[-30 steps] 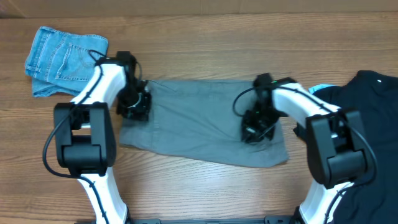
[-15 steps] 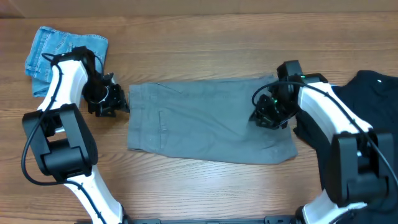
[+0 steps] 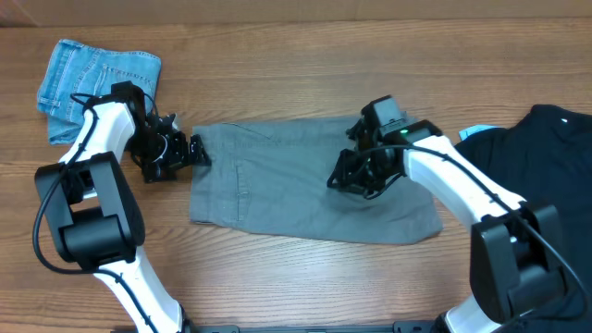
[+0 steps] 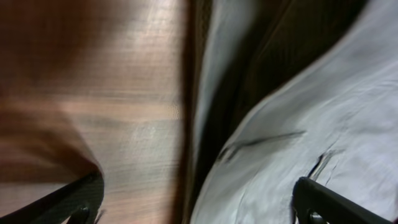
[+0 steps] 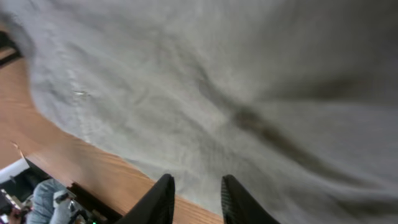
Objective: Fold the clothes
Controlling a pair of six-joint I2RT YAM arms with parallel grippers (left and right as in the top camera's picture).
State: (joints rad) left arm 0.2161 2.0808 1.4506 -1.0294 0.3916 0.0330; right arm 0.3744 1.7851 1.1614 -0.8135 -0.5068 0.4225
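Note:
My left gripper will take the cloth further in before folding (image 3: 219, 176) that end of the shorts over, as its open fingers straddle the shorts' edge, half over wood.
The clothes, grey-olive shorts (image 3: 296, 185), lie spread flat across the middle of the wooden table. My left gripper (image 3: 191, 149) is wide open at the shorts' left edge. In the left wrist view the left gripper (image 4: 199, 208) straddles that hem (image 4: 298, 124), one finger over bare wood and the other over cloth. My right gripper (image 3: 344, 178) hangs over the shorts' right-centre. In the right wrist view the right gripper (image 5: 196, 194) has its jaws a narrow gap apart over the cloth (image 5: 217, 81), with nothing between them.
A folded light-blue denim garment (image 3: 97, 79) lies at the back left, just behind my left arm. A black garment (image 3: 546, 157) covers the right end of the table, with a pale blue edge (image 3: 476, 132) peeking out beside it.
The left gripper let go, opened wide, swung off the shorts and came back to their left edge. The right gripper shifted right, then left toward the middle. The shorts now lie slightly further right.

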